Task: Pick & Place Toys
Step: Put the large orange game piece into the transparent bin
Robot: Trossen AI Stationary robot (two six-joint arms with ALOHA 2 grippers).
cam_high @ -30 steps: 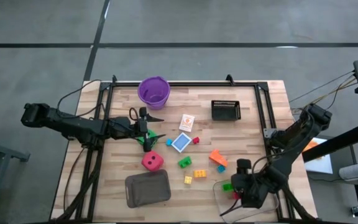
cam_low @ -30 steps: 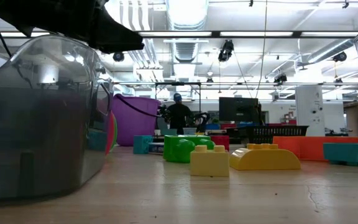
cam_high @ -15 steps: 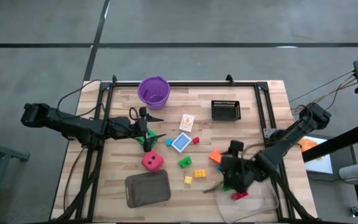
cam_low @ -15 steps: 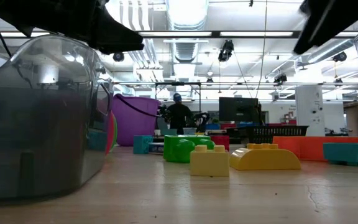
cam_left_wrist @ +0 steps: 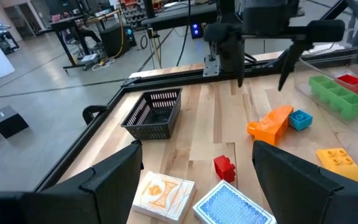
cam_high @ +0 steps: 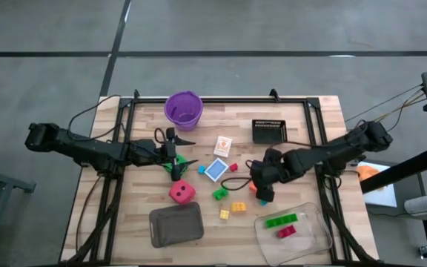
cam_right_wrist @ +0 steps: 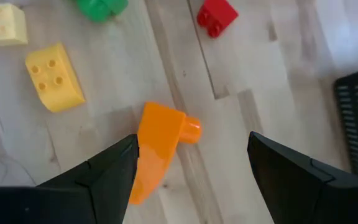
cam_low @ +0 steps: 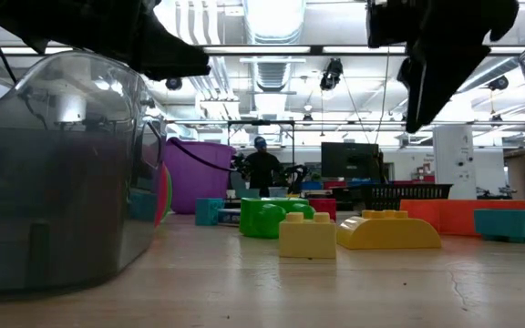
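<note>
My right gripper is going to close on the body of the orange brick (cam_high: pixel 253 187) (cam_right_wrist: pixel 158 146), next to the brick's round peg.
My right gripper (cam_high: pixel 262 185) is open and hangs above the orange brick (cam_right_wrist: pixel 157 152), clear of it; the left wrist view (cam_left_wrist: pixel 261 78) shows its fingers above the brick (cam_left_wrist: pixel 271 123). A small blue brick (cam_left_wrist: pixel 300 119) lies beside the orange one. My left gripper (cam_high: pixel 175 154) is open at the left, above a green toy (cam_high: pixel 175 170). On the table lie a red die (cam_high: pixel 181 193), a green brick (cam_high: pixel 219 193), two yellow bricks (cam_high: pixel 238 207), a small red brick (cam_high: pixel 233 167) and two cards (cam_high: pixel 215 170).
A clear tray (cam_high: pixel 313 236) at the near right holds a green brick (cam_high: pixel 280 220) and a red brick (cam_high: pixel 286 231). A grey tray (cam_high: pixel 175 225) lies at the near middle. A purple cup (cam_high: pixel 183 109) and a black basket (cam_high: pixel 268 130) stand toward the far edge.
My right gripper has gone from over the clear tray at the near right toward the table's far and left side, and now hangs over the orange brick. The green and red bricks stay in the clear tray.
</note>
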